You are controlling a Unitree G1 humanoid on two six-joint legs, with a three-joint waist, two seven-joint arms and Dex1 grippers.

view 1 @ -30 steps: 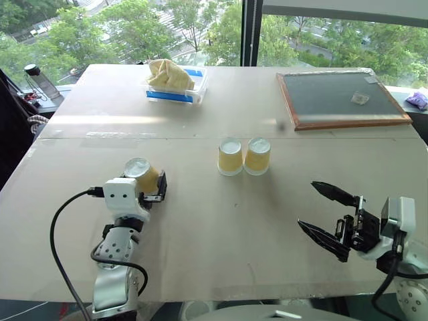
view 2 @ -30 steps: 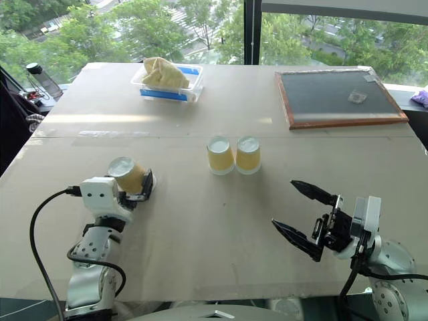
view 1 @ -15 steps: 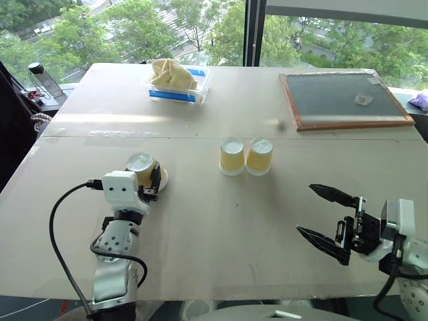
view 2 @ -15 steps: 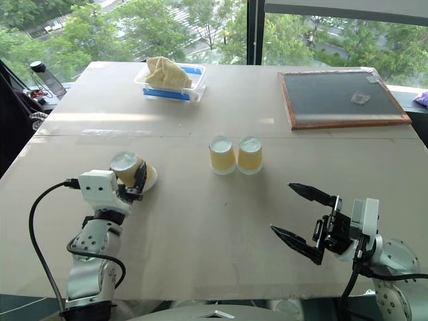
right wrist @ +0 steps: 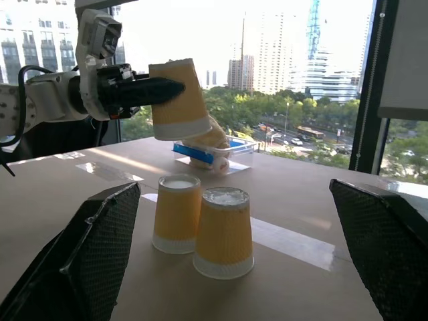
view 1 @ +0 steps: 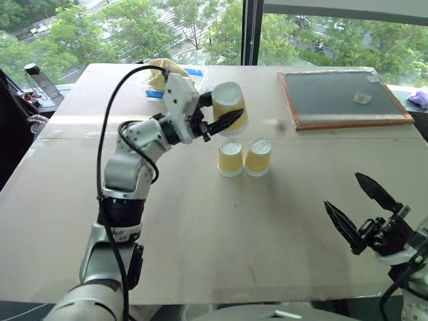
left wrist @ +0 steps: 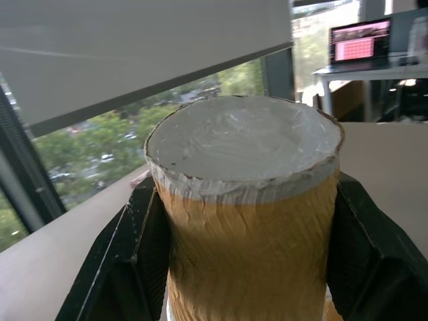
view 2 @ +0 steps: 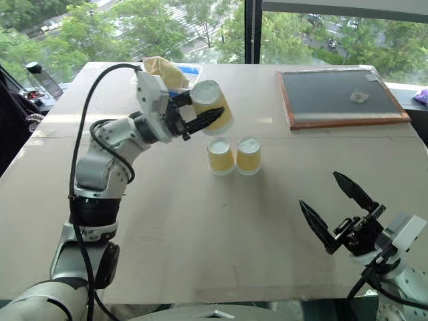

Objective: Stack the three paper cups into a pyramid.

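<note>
Next, I let go of the yellow paper cup in my left gripper across the tops of both standing cups [view 1: 246, 145], over where they touch.
Two yellow paper cups [view 1: 231, 158] [view 1: 258, 156] stand upside down, touching side by side, at the table's middle. The third cup [view 1: 229, 105] hangs upside down in the air, above and just behind the left one of the pair. My left gripper [view 1: 221, 114] is shut on its sides; the left wrist view shows that cup [left wrist: 249, 214] squeezed between both black fingers [left wrist: 117, 267]. My right gripper [view 1: 363, 207] is open and empty near the table's front right edge, well away from the standing cups [right wrist: 177, 212] [right wrist: 223, 232].
A clear plastic tray [view 1: 194, 73] with a crumpled tan item sits at the back, behind my left arm. A wood-framed chalkboard [view 1: 338, 97] lies at the back right. A bottle [view 1: 40, 80] stands off the far left corner.
My left arm lifted the cup off the table at the front left and swung it up and right, over the two standing cups. The right gripper shifted slightly right.
</note>
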